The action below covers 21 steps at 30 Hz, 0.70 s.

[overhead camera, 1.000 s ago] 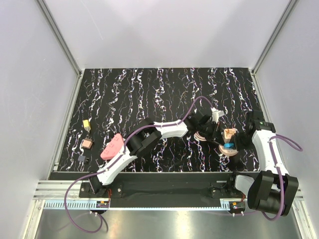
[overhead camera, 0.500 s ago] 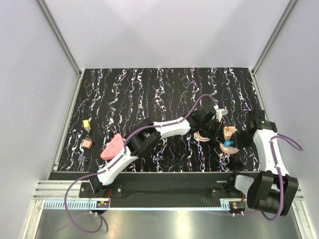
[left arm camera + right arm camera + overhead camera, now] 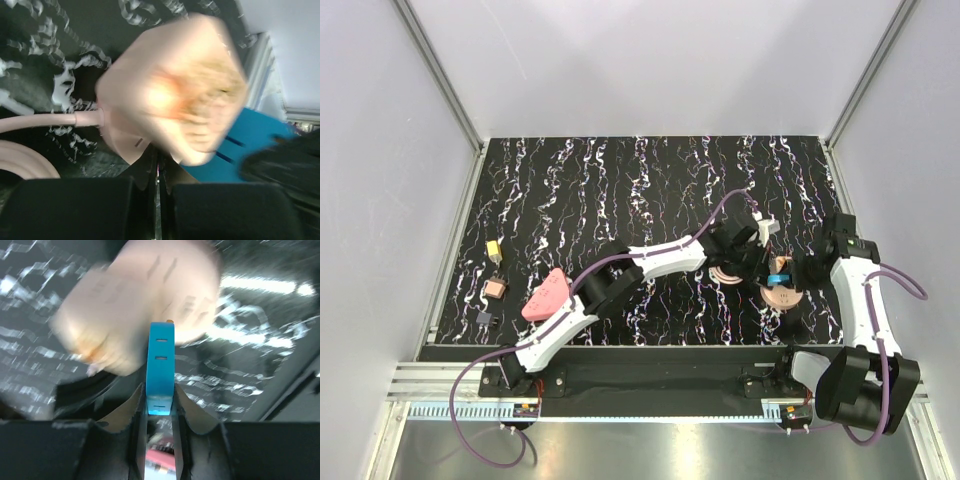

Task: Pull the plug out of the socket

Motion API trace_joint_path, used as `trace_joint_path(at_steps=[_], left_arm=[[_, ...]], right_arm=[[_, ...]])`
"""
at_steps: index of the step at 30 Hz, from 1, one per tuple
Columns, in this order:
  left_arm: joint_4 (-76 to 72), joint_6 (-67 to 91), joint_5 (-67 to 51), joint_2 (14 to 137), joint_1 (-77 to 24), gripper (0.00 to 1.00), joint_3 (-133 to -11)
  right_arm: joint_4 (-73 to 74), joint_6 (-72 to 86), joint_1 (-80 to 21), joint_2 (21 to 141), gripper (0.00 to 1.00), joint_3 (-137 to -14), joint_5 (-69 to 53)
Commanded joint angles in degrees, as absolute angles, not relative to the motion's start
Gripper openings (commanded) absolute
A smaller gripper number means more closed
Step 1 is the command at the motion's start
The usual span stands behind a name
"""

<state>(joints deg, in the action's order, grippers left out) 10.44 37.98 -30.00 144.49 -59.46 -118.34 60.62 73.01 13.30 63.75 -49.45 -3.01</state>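
Observation:
My right gripper is going to set the blue plug down on the bare marbled table [image 3: 806,211] beyond the pink socket, near the metal rail.
A pink socket [image 3: 782,296] with a pink cable [image 3: 725,272] sits at the right middle of the table, with a blue plug [image 3: 780,278] just pulled out of it. My left gripper [image 3: 756,264] reaches it from the left. In the left wrist view the jaws [image 3: 159,164] are pressed together at the lower edge of the blurred socket [image 3: 170,95], with the plug [image 3: 250,137] to its right. My right gripper [image 3: 794,280] comes from the right. In the right wrist view it [image 3: 161,400] is shut on the plug [image 3: 161,365], with the socket [image 3: 135,305] just beyond.
Near the left edge lie a yellow-and-black connector [image 3: 492,250], a small pink-brown piece [image 3: 494,288], a small black piece [image 3: 485,318] and a pink wedge [image 3: 546,295]. White walls enclose the table on three sides. A metal rail [image 3: 260,65] runs close on the right.
Both grippers have stayed close to the socket and plug. The pair has come apart, so the blue plug now shows above the pink socket.

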Motion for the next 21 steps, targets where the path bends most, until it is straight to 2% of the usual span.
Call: trace_joint_path(at_steps=[1, 9, 17, 21], left_arm=[[17.1, 35.7, -27.4, 148.2, -61.5, 0.01, -118.2], [17.1, 35.4, -27.7, 148.4, -61.5, 0.0, -118.2], [13.3, 36.1, -28.7, 146.8, -61.1, 0.0, -114.5], [12.3, 36.3, -29.0, 146.3, -60.9, 0.0, -113.4]], right_arm=[[57.2, 73.7, 13.4, 62.5, 0.0, -53.1, -8.6], [59.6, 71.4, 14.1, 62.2, 0.0, -56.3, -8.3], [64.7, 70.1, 14.2, 52.7, 0.0, -51.3, -8.5], [66.9, 69.3, 14.1, 49.4, 0.0, -53.3, -8.6]])
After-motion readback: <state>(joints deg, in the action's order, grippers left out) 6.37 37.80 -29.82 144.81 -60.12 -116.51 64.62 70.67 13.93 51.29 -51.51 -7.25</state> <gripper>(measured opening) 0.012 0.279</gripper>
